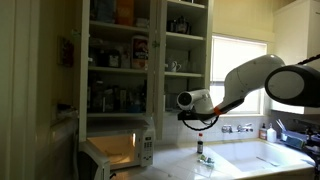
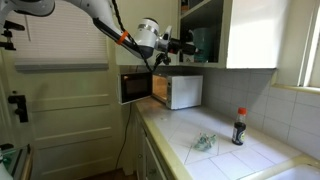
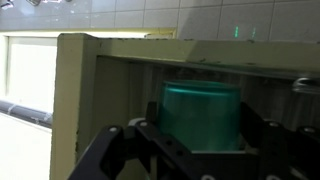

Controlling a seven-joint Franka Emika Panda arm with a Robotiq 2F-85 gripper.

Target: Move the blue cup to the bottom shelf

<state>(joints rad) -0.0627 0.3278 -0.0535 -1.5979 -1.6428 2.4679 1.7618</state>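
The blue cup, now inside the opening just above the bottom shelf, will be let go by my gripper once it is on the bottom shelf inside the white cupboard's narrow section (image 1: 172, 107) (image 3: 234, 108).
My gripper (image 3: 200, 140) is shut on the blue cup (image 3: 200, 112), a teal-blue translucent cup that stands upright between the two black fingers. In the exterior views the gripper (image 2: 188, 45) (image 1: 196, 118) reaches into the low part of the white cupboard's narrow section. The cup (image 2: 199, 42) is inside the opening, just above the bottom shelf (image 2: 207, 62). I cannot tell whether the cup touches the board. In the wrist view a white cupboard frame (image 3: 75, 95) surrounds the cup.
A white microwave (image 2: 176, 90) (image 1: 118, 150) stands with its door open on the tiled counter under the cupboard. A dark sauce bottle (image 2: 238, 127) (image 1: 199, 147) and a crumpled clear wrapper (image 2: 203, 143) are on the counter. The sink (image 1: 262, 160) is under the window. Upper shelves hold jars.
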